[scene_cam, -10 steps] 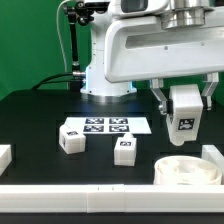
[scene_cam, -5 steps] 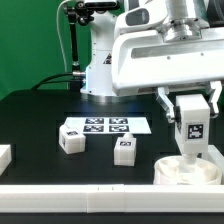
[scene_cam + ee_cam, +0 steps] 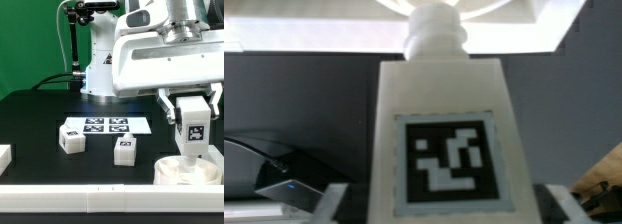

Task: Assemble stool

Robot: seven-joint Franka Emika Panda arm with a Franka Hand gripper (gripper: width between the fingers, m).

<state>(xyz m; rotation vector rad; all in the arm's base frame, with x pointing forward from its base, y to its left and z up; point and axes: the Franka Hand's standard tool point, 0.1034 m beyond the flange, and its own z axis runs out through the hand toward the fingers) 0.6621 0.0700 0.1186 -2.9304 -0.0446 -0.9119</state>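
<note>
My gripper is to release the tagged white leg with its narrow end inside the round white seat disc [image 3: 184, 170] [image 3: 436, 6].
My gripper [image 3: 191, 106] is shut on a white stool leg [image 3: 192, 130] with a square tag and holds it upright. The leg's lower end reaches down into the round white seat disc [image 3: 176, 172] at the front of the exterior view's right. In the wrist view the leg [image 3: 445, 120] fills the picture between my gripper's [image 3: 445, 206] fingers, and its narrow end meets the seat [image 3: 509, 12]. Two more tagged legs lie on the black table: one [image 3: 70, 138] towards the exterior view's left, one [image 3: 124, 150] near the middle.
The marker board [image 3: 105, 125] lies flat behind the two loose legs. A plain white block [image 3: 4, 156] sits at the exterior view's left edge, and another [image 3: 213, 154] is right of the seat. A white rail [image 3: 80, 197] runs along the table's front edge.
Over the last second my gripper has carried the leg down and slightly to the exterior view's right, onto the seat disc. It has stayed still for the last half second.
</note>
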